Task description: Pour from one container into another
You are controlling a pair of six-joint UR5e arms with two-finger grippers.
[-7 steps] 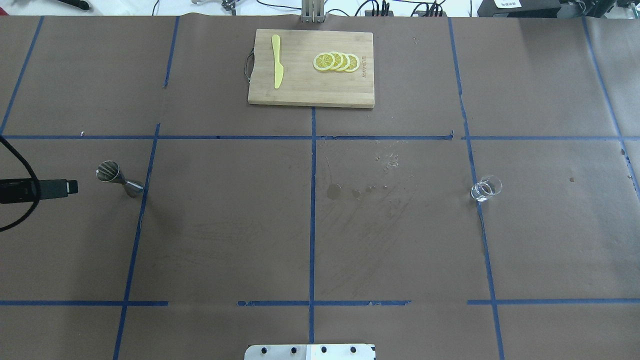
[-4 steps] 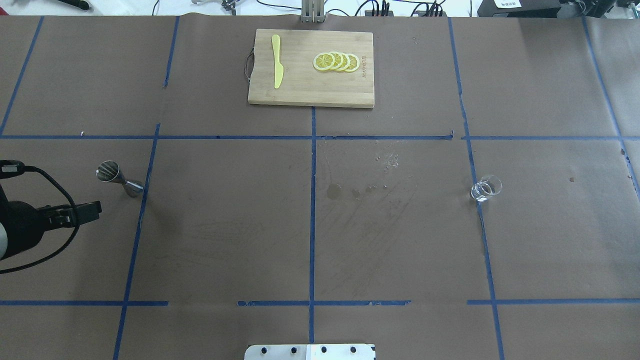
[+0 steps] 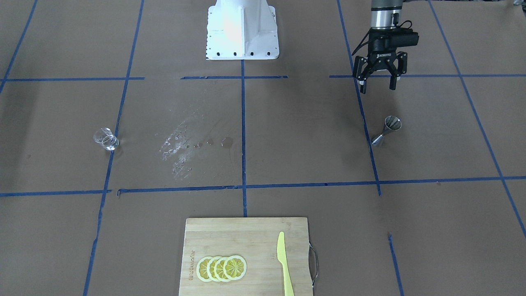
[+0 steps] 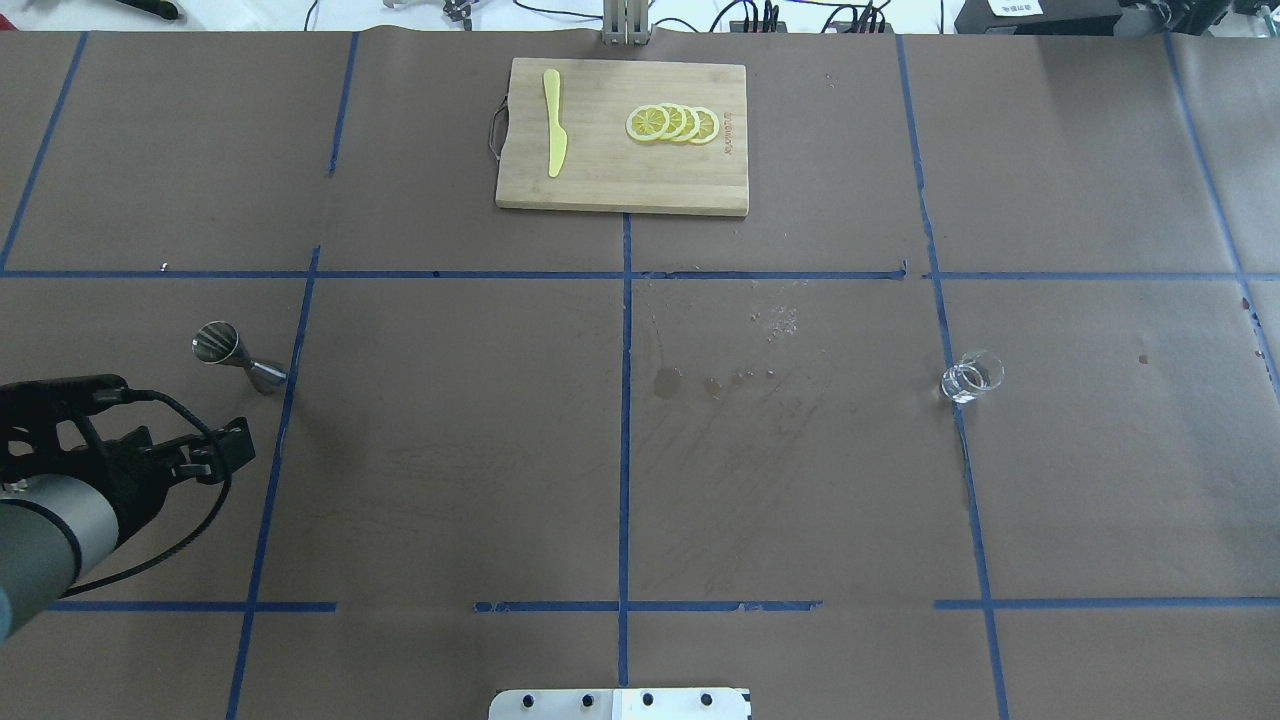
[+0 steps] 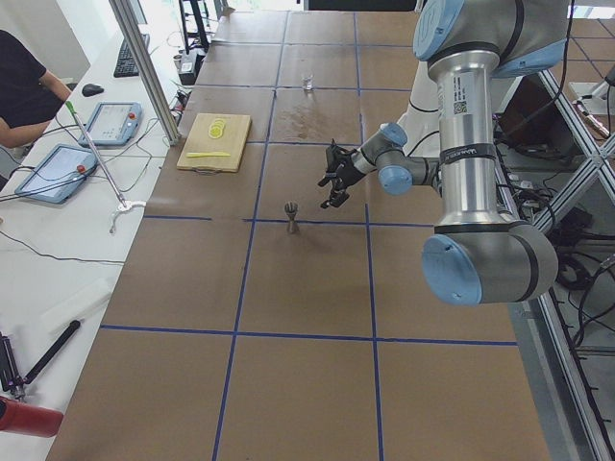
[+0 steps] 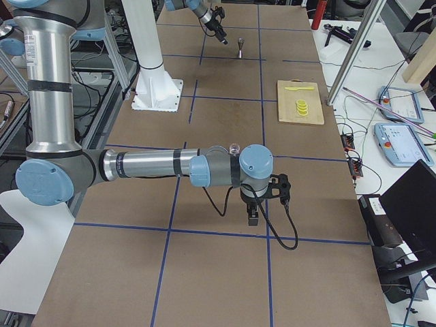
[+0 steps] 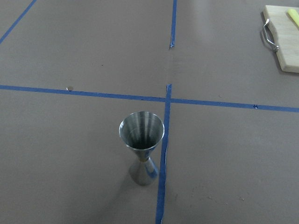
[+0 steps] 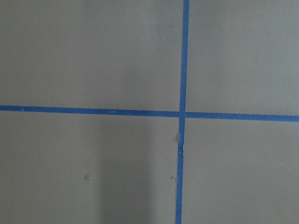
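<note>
The steel jigger has a narrow middle (image 3: 384, 133) (image 7: 144, 157) just below its upper cup. Next, my left gripper closes there.
A steel jigger (image 4: 238, 360) (image 3: 386, 130) (image 7: 141, 144) stands upright on the brown table at my left, next to a blue tape line. My left gripper (image 3: 377, 85) (image 4: 228, 450) hovers open with nothing in it, short of the jigger on the robot's side, and points toward it. A small clear glass (image 4: 970, 377) (image 3: 106, 139) stands far off on the right side. The right gripper (image 6: 252, 214) shows only in the exterior right view, high over the table well to the right of that glass, open and empty.
A wooden cutting board (image 4: 620, 180) with lemon slices (image 4: 672, 123) and a yellow plastic knife (image 4: 553, 122) lies at the far middle. Wet spots (image 4: 740, 375) mark the table's centre. The robot base plate (image 3: 242, 28) sits at the near edge.
The left arm has swung in from the table's left edge toward the robot's side. Its gripper now sits nearer the robot than the jigger. The jigger and glass stayed put.
</note>
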